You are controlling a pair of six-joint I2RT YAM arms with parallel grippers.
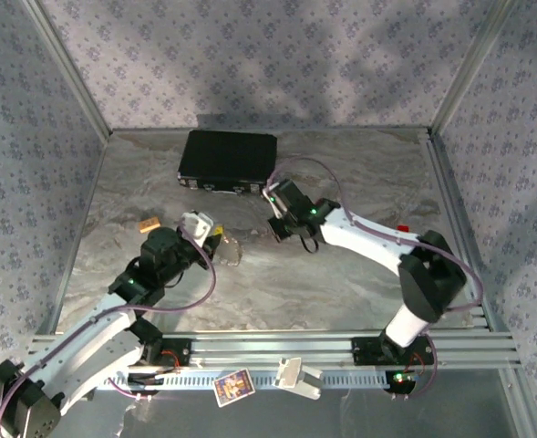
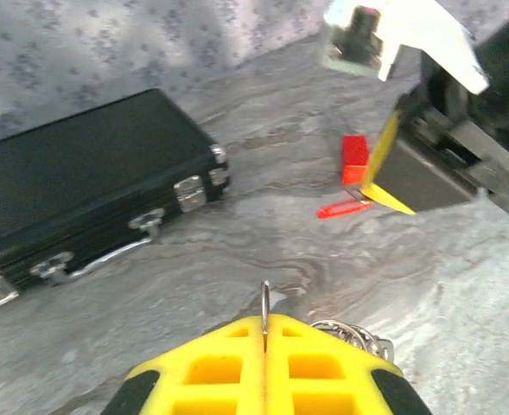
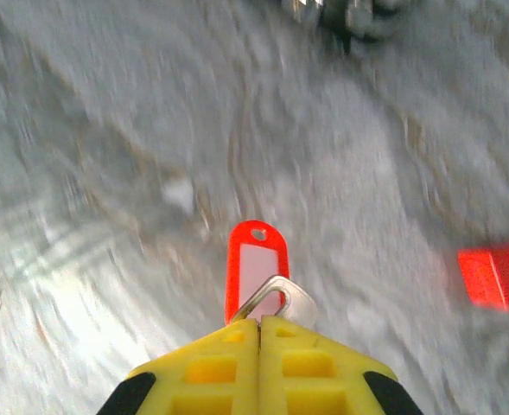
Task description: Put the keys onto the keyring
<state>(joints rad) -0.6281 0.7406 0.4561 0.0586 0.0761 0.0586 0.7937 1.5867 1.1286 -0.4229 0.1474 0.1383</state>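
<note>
The robot's right gripper should set the silver key, now held over the marble surface, down on the bare marble (image 1: 295, 268) between this gripper and the front metal rail.
My left gripper (image 2: 265, 318) is shut on the keyring (image 2: 264, 298). The thin metal ring stands on edge between the yellow fingertips, and its silvery chain links (image 2: 358, 335) hang to the right. In the top view this gripper (image 1: 215, 239) sits left of centre with the keyring (image 1: 232, 251) at its tip. My right gripper (image 3: 259, 322) is shut on a silver key with a red plastic tag (image 3: 254, 264). The tag sticks out ahead over the marble surface. From the left wrist view the red tag (image 2: 345, 208) shows beneath the right gripper's yellow finger (image 2: 382, 164).
A black case (image 1: 227, 160) lies at the back of the table. A bright red block (image 1: 402, 228) sits to the right, seen again as the red block (image 3: 487, 275). A small tan object (image 1: 148, 224) lies left of the left arm. Patterned walls enclose the table.
</note>
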